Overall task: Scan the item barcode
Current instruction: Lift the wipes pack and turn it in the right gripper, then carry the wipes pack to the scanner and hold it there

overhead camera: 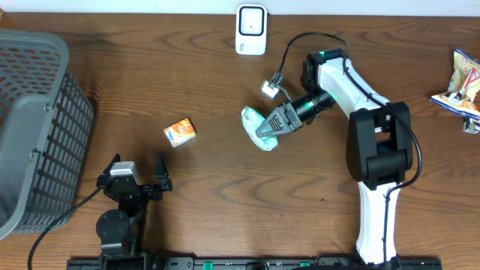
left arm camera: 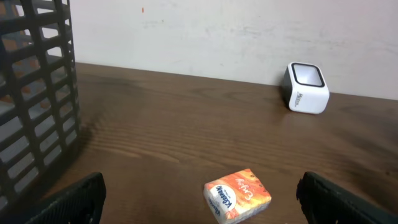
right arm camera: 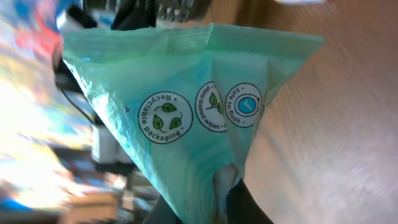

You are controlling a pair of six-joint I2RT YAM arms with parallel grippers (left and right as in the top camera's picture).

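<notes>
The robot's right gripper needs to set the mint-green wipes packet down on the bare table (overhead camera: 424,89), beside the crinkled snack bag. The wipes packet is still held off the table's middle.
My right gripper (overhead camera: 268,129) is shut on a mint-green wipes packet (overhead camera: 256,126) and holds it off the table, in the middle. In the right wrist view the packet (right arm camera: 186,106) fills the frame with round "recyclable packaging" marks facing the camera, and the dark fingers (right arm camera: 249,205) pinch its lower edge. No barcode shows on that face. The white scanner (overhead camera: 250,30) stands at the far edge, beyond the packet, and also appears in the left wrist view as the scanner (left arm camera: 306,88). My left gripper (overhead camera: 137,174) rests open near the front left, holding nothing.
An orange Kleenex tissue pack (overhead camera: 180,132) lies just ahead of the left gripper, between its fingers (left arm camera: 74,199) in the left wrist view as the pack (left arm camera: 237,195). A grey mesh basket (overhead camera: 37,127) stands far left. A crinkled snack bag (overhead camera: 461,82) lies far right.
</notes>
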